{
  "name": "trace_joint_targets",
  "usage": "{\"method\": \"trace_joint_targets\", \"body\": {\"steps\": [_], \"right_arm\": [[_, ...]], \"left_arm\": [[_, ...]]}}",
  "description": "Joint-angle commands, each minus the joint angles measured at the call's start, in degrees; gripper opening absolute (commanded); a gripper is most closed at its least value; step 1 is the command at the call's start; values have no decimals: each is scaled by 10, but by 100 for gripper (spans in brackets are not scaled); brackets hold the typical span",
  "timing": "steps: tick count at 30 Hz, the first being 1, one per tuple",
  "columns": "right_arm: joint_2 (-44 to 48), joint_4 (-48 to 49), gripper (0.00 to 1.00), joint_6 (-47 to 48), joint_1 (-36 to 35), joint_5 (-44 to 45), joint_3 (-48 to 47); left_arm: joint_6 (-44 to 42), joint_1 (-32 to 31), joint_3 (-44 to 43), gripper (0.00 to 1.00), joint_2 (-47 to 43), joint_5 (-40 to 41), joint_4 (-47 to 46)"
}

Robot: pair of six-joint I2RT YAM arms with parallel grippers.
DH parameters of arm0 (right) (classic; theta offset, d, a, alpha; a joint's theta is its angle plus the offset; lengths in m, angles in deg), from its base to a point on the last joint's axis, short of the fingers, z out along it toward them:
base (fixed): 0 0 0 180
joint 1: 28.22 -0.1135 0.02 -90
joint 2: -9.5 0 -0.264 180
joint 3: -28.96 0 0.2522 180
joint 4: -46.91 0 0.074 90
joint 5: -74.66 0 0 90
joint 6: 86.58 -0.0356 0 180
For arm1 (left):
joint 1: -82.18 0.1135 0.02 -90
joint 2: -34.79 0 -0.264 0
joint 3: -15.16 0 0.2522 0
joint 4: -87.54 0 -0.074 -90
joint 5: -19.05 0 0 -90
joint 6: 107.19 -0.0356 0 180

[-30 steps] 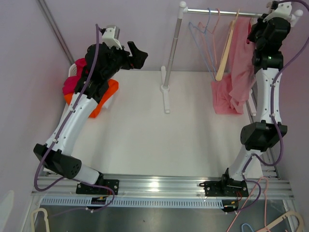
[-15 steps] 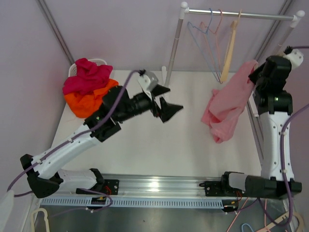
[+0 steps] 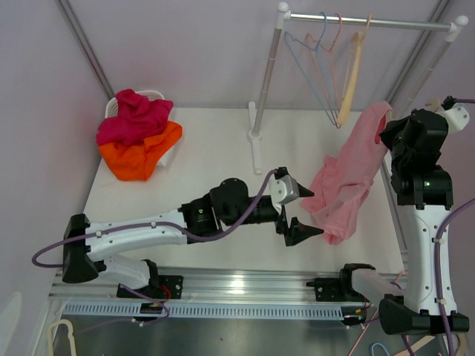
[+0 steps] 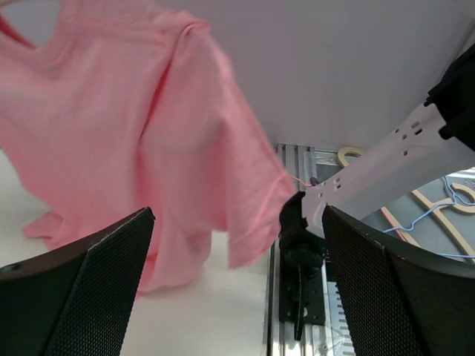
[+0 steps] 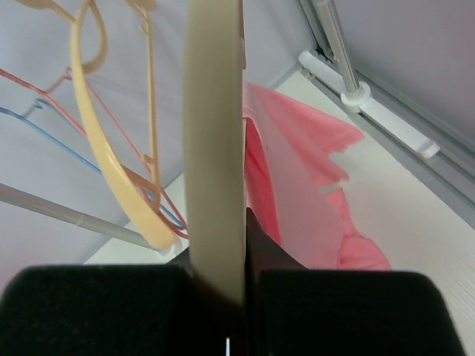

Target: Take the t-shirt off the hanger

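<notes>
The upper end of the pink t-shirt still hangs over the hanger, so the robot's left gripper needs to grab the t-shirt's loose lower end (image 3: 336, 221) and pull it clear.
The pink t-shirt (image 3: 343, 178) hangs at the right of the table, draped on a cream hanger (image 5: 215, 141). My right gripper (image 5: 223, 297) is shut on that hanger's bar; in the top view it (image 3: 387, 133) sits at the shirt's upper end, and the hanger is hidden under the cloth. My left gripper (image 3: 302, 213) is open and reaches in from the left, its fingertips just short of the shirt's lower hem. In the left wrist view the t-shirt (image 4: 133, 133) hangs ahead and to the left, with nothing between the black fingers (image 4: 74, 289).
A clothes rack stands at the back right: post (image 3: 267, 74), rail (image 3: 364, 21), several bare hangers (image 3: 338, 67). A white basket (image 3: 156, 95) with red and orange clothes (image 3: 137, 137) sits back left. My right arm's base (image 4: 297, 259) is on the front rail.
My left arm swung from the basket at the back left to the front middle, ending beside the shirt. My right arm carried hanger and t-shirt off the rail, forward and lower.
</notes>
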Motion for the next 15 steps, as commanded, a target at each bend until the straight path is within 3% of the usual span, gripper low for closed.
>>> {"method": "trace_joint_targets", "body": {"steps": [1, 8, 13, 15], "right_arm": [[2, 27, 0, -21, -6, 5, 13], [9, 35, 0, -14, -28, 0, 15], [7, 31, 0, -9, -32, -10, -3], [-1, 25, 0, -5, -32, -9, -14]], "left_arm": [[-24, -27, -58, 99, 23, -1, -58], [-27, -37, -157, 100, 117, 29, -13], [-20, -37, -279, 99, 239, 89, 57], [-20, -37, -335, 88, 265, 87, 112]]}}
